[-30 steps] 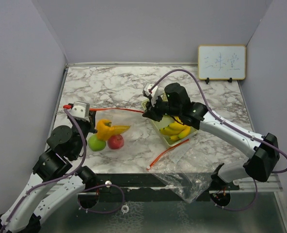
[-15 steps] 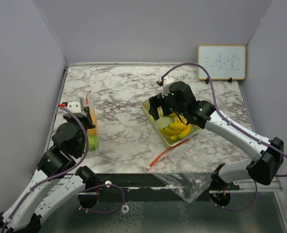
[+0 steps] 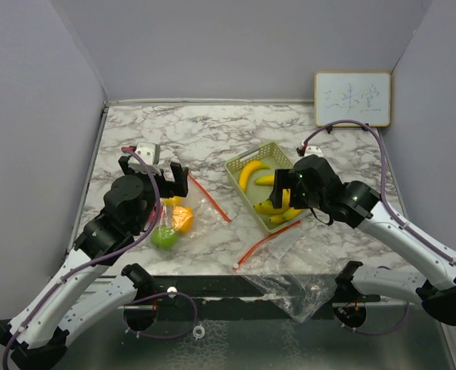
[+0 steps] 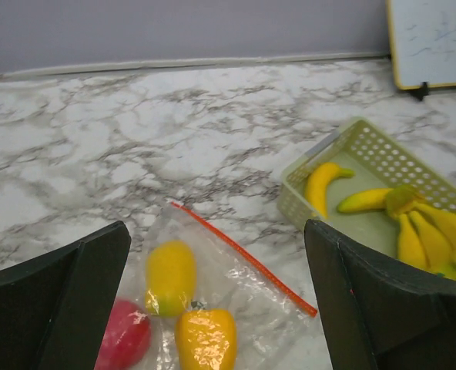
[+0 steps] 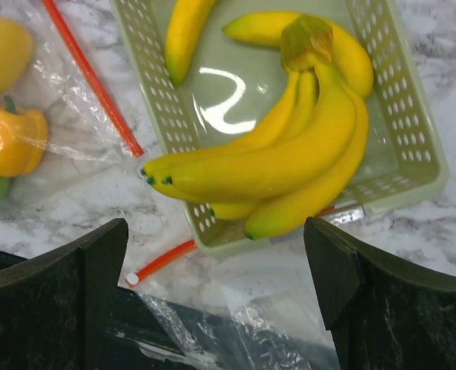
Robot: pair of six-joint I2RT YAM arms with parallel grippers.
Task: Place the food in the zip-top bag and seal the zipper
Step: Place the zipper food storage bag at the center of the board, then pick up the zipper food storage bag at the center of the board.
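Note:
The white label point(image 3: 284, 244) point(image 5: 268, 290) of the clear bag draped below the pale green tray is the next spot for my right gripper to go to and close on.
The zip-top bag point(image 3: 188, 210) lies flat on the marble at the left, and its red-orange zipper point(image 4: 243, 258) runs diagonally along its mouth. Inside it are a yellow fruit point(image 4: 170, 276), an orange pepper point(image 4: 205, 341), a red piece point(image 4: 125, 336) and a green one point(image 3: 163, 237). More food, a banana bunch point(image 5: 290, 158) and two single bananas point(image 5: 185, 32), sits in the pale green tray point(image 3: 239, 163). My left gripper point(image 3: 155, 174) hovers open over the bag point(image 4: 216, 231), holding nothing. My right gripper point(image 3: 283, 193) hangs open above the tray's near end point(image 5: 216, 231).
A second clear bag point(image 3: 290, 287) with its own red strip point(image 3: 263, 243) drapes over the table's front edge below the tray. A small whiteboard point(image 3: 352, 99) stands at the back right. Walls close in the left, back and right sides.
The bag went from stretched between both grippers to lifted by the left alone. Now it lies on the table. Both grippers have opened, and the right arm has drawn back toward the right.

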